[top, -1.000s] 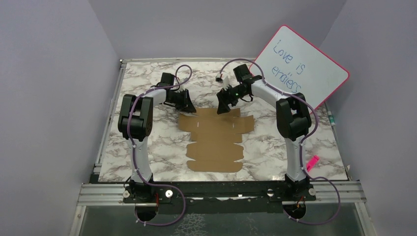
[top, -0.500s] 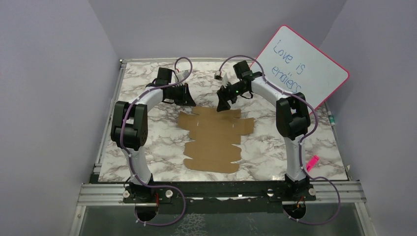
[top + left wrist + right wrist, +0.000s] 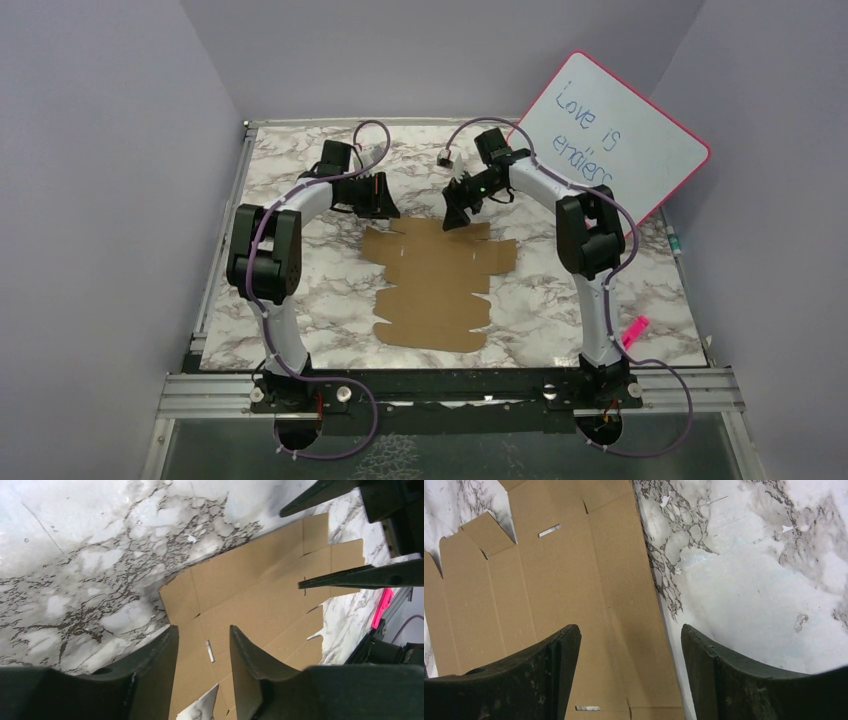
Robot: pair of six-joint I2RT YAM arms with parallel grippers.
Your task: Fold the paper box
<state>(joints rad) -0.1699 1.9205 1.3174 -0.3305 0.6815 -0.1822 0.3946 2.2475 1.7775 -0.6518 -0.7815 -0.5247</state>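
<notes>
My left gripper's open fingers are off to the side of the far flap's corner, so next my left gripper moves over and pinches the flap's end edge [image 3: 165,606] before folding.
The paper box [image 3: 435,285] is a flat brown die-cut sheet lying on the marble table [image 3: 300,300], its flaps spread out. My left gripper [image 3: 384,207] hovers just beyond the sheet's far-left corner. In the left wrist view it [image 3: 203,628] is open above the cardboard [image 3: 260,600], with nothing between its fingers. My right gripper [image 3: 453,217] hangs over the sheet's far edge. In the right wrist view it [image 3: 629,628] stands wide open, straddling the edge of the cardboard [image 3: 564,580] without touching it.
A pink-framed whiteboard [image 3: 615,130] leans at the back right. A pink object [image 3: 634,332] lies by the table's right edge, and a marker [image 3: 675,240] lies beside the board. Grey walls enclose the table on three sides.
My left gripper has lifted off the sheet's far-left corner, drawn back and opened. The sheet turned slightly on the table. The right gripper barely moved.
</notes>
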